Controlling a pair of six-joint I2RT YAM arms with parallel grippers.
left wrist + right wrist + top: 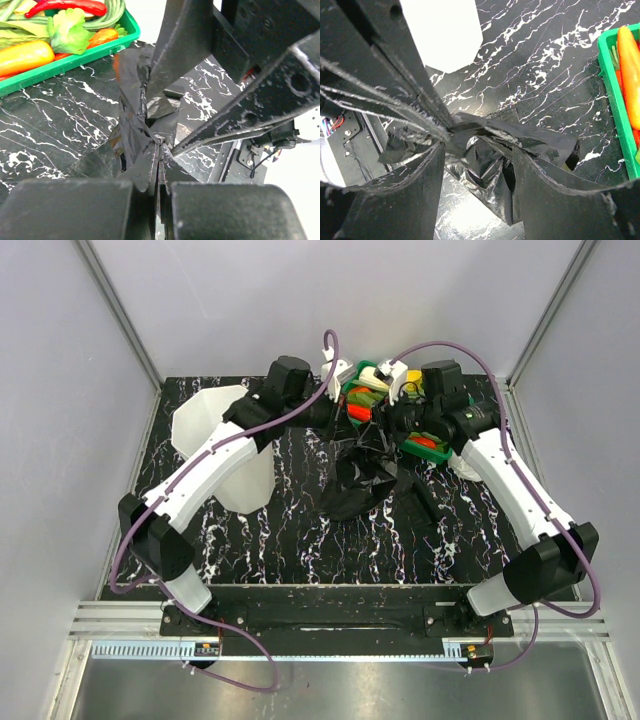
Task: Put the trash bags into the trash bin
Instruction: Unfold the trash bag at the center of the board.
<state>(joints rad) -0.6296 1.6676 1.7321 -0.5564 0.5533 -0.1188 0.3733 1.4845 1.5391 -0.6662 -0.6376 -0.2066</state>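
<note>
My left gripper is holding the black trash bag bunched, with slack folds hanging, so next my right gripper pinches the bag's upper fold (507, 131) and pulls it away to spread the bag.
A crinkled black trash bag (362, 478) hangs over the middle of the table, its lower folds spreading on the marbled top. My left gripper (161, 149) is shut on a bunched upper edge of the film (131, 100). Facing it from the right, my right gripper (479, 157) stands open, and the glossy bag (487, 167) sags between its fingers (422, 185) without being pinched. In the top view the two grippers meet above the bag, the left gripper (352, 428) and the right gripper (392, 432). The translucent white trash bin (222, 445) stands to the left, partly under my left arm; its rim (445, 35) shows in the right wrist view.
A green tray (75, 64) of vegetables sits at the back of the table, just behind both grippers; its edge (612, 100) lies to the right of the bag. Grey walls with metal rails close in the left, right and back sides.
</note>
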